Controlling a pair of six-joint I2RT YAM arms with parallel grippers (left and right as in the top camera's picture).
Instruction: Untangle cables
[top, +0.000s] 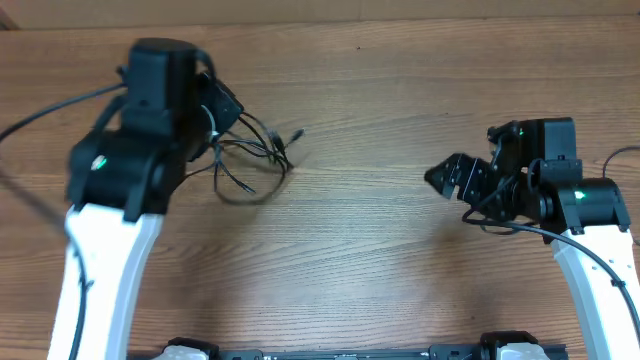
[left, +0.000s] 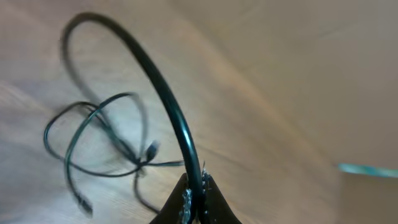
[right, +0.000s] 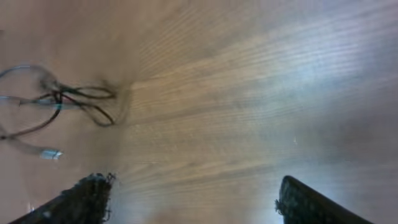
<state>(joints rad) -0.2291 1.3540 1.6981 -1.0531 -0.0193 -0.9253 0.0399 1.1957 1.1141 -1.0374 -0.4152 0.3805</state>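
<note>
I should next move my right gripper to the outer loop (top: 286, 158) (right: 111, 117) of the tangled black cables, on the side facing my right arm, and close it there.
The cables (top: 252, 158) are thin black cords hanging in a loose tangle above the wooden table, just right of my left arm. In the left wrist view my left gripper (left: 198, 198) is shut on one black cable (left: 163, 92), which arches up and away from the jaws toward the rest of the tangle (left: 102, 146) lying beyond. My right gripper (top: 440, 180) hovers far to the right of the cables. Its fingers (right: 92, 194) stand wide apart over bare wood with nothing between them. The tangle (right: 68, 102) shows far off at the left of that view.
The wooden table (top: 380, 260) stretches between the two arms. Thick black robot wires run off at the far left (top: 40, 120) and the right edge (top: 615, 160). The arm bases sit at the front edge.
</note>
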